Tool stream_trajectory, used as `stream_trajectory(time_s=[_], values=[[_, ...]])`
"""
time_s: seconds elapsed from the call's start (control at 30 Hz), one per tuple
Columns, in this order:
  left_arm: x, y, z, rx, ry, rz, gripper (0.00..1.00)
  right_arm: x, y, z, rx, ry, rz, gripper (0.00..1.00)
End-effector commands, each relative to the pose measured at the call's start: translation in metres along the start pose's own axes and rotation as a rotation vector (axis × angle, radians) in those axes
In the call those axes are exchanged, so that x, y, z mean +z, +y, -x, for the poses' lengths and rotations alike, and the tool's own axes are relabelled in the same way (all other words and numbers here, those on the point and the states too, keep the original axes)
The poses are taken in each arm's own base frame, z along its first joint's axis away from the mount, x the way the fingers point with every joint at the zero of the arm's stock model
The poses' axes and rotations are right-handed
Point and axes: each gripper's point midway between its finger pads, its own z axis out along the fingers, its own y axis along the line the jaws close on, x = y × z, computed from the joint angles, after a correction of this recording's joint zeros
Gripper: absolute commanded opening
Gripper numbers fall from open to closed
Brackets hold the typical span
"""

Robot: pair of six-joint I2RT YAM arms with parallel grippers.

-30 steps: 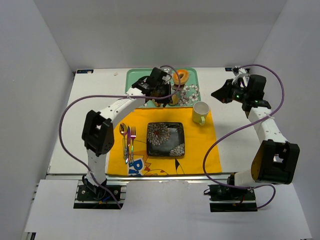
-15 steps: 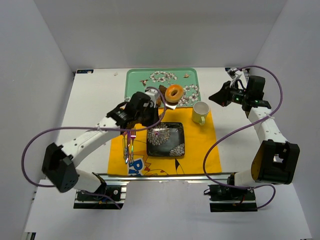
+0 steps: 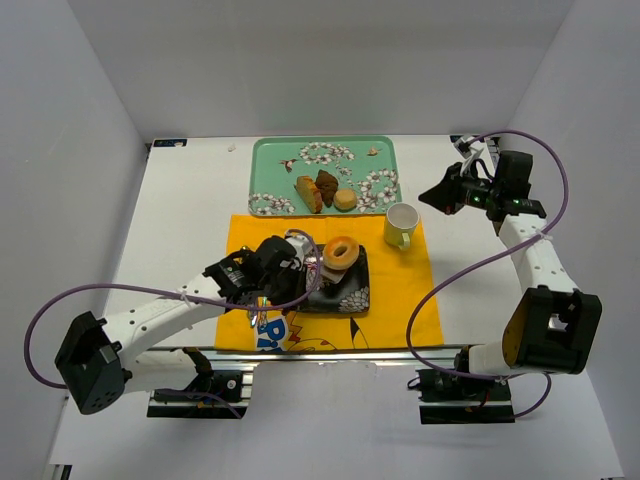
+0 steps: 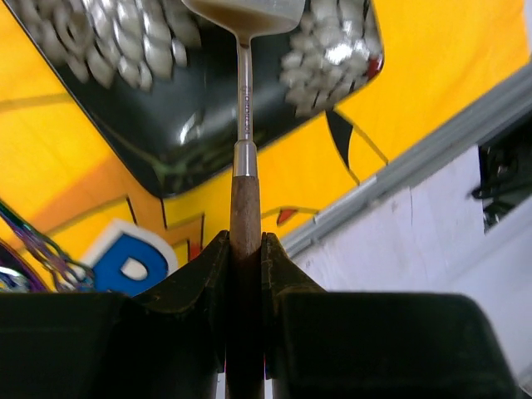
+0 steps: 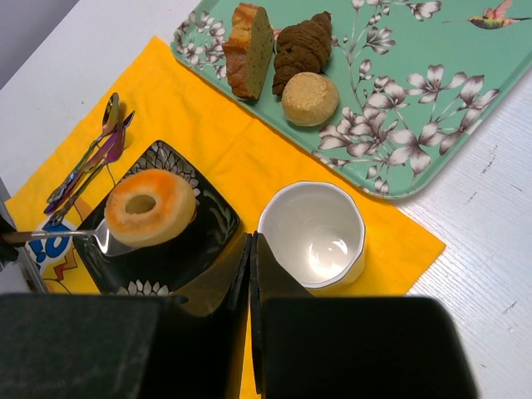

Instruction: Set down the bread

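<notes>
My left gripper is going to let go of the spatula, now over the black flowered plate, on the bare white table (image 3: 193,241) next to the yellow mat's cutlery edge.
The bread (image 3: 341,252) is a golden ring with a hole. It lies on the metal blade of a spatula (image 5: 98,238) over the black flowered plate (image 3: 350,293). It also shows in the right wrist view (image 5: 150,207). I cannot tell whether the blade touches the plate. My left gripper (image 3: 298,260) is shut on the spatula's wooden handle (image 4: 246,218), just left of the plate (image 4: 174,137). My right gripper (image 3: 440,196) is shut and empty, held up to the right of the mug (image 3: 401,224).
The green flowered tray (image 3: 270,160) at the back holds a loaf slice (image 3: 306,193), a brown pastry (image 3: 327,186) and a round bun (image 3: 345,199). The plate, the mug and cutlery (image 5: 93,158) lie on a yellow mat (image 3: 400,290).
My left arm has swung from the tray toward me, carrying the bread on the spatula to over the black plate. The right arm has barely moved.
</notes>
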Motion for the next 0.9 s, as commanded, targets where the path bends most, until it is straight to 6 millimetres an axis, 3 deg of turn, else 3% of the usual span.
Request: stream_trajectory(time_s=[0.0,0.13,0.47,0.7,0.87], values=[[-0.005,-0.018,-0.007,-0.059,0.013,-0.098,0.00,-0.009,0.010,0.012,-0.051,-0.027,0.005,0.06],[-0.004,-0.028,-0.028,-0.122,0.111,-0.159,0.00,-0.011,0.012,0.011,-0.049,-0.023,0.001,0.06],[-0.029,-0.077,-0.043,-0.317,0.332,-0.415,0.00,-0.012,0.016,0.008,-0.041,-0.023,0.008,0.06],[-0.042,-0.079,-0.047,-0.419,0.377,-0.476,0.00,-0.012,0.017,0.008,-0.032,-0.027,0.011,0.06],[-0.061,-0.095,-0.034,-0.424,0.350,-0.577,0.00,-0.013,0.017,0.008,-0.041,-0.025,0.004,0.06]])
